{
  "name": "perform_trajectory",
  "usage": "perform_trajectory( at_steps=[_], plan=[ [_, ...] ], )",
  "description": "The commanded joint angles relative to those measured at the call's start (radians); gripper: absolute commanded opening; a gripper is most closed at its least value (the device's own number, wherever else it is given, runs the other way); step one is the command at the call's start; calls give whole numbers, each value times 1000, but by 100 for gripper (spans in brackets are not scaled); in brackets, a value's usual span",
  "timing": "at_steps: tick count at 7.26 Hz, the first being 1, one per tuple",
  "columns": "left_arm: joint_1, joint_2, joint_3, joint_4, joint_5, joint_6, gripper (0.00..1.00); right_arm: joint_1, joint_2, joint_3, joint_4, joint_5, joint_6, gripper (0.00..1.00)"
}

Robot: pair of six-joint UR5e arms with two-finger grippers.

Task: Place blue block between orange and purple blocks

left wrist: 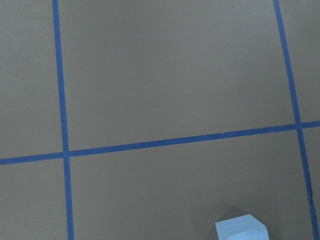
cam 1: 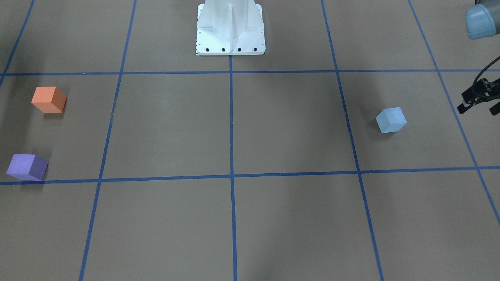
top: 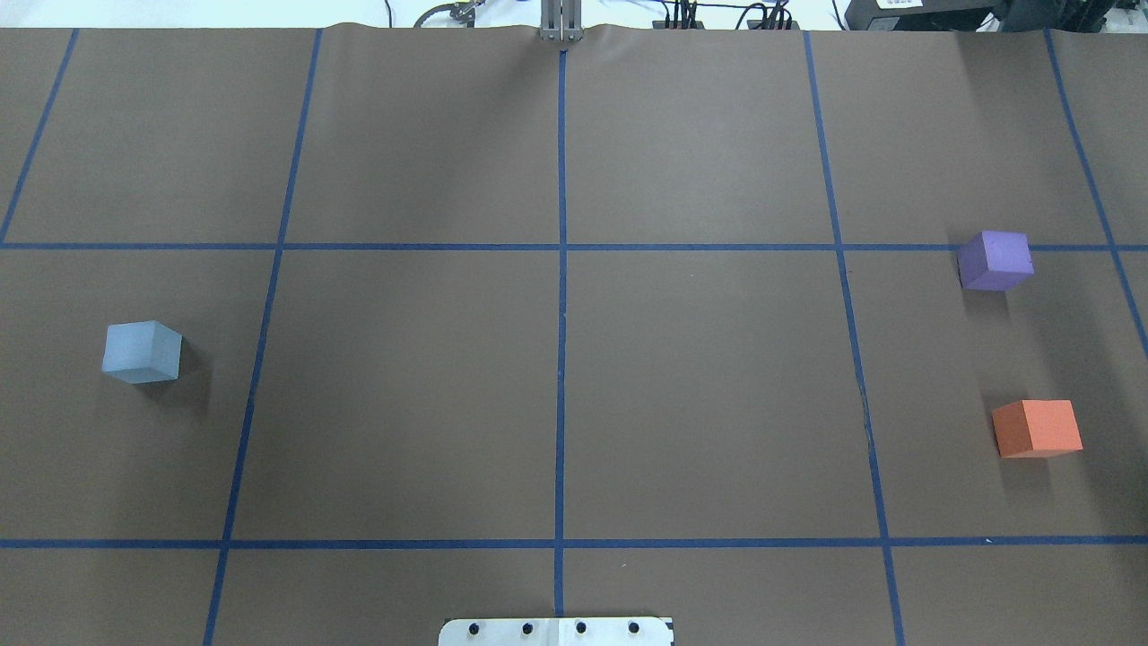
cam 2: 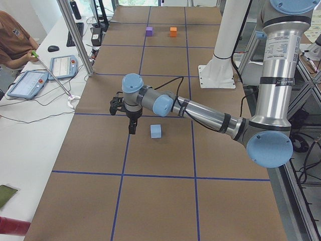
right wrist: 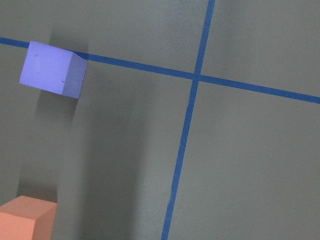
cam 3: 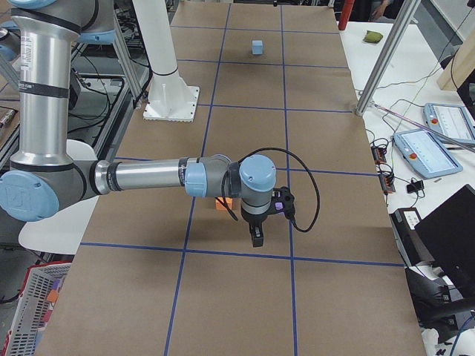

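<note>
Next, my left gripper will go to the middle of the blue block [cam 1: 391, 120] [left wrist: 243, 230] and close there, with its fingers on opposite sides.
The blue block [cam 1: 391, 120] sits on the brown table on my left side; it also shows in the overhead view [top: 142, 352] and at the bottom edge of the left wrist view [left wrist: 241, 229]. My left gripper [cam 1: 478, 110] hangs above the table just outside the block, fingers apart and empty. The orange block [top: 1037, 428] and purple block [top: 995, 260] stand apart on my right side, orange nearer the robot. My right gripper [cam 3: 256, 237] hovers beside them; I cannot tell whether it is open. Both blocks show in the right wrist view, purple [right wrist: 52, 68] and orange [right wrist: 25, 217].
The white robot base [cam 1: 230, 29] stands at the table's middle near edge. Blue tape lines divide the table into squares. An operator [cam 2: 12, 42] sits at a side table with tablets beyond the far edge.
</note>
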Motion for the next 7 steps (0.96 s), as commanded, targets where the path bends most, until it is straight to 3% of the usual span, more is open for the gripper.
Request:
perform_trajectory(
  at_steps=[1,3,7],
  plan=[
    [176,57,3,-218,124,-340,100,0,-3,16,0,-2,0,100],
    [326,58,7,-235,264,-426,100,0,-3,14,0,-6,0,100],
    [402,66,29,-235,275,-419,100,0,-6,16,0,-6,0,100]
  ],
)
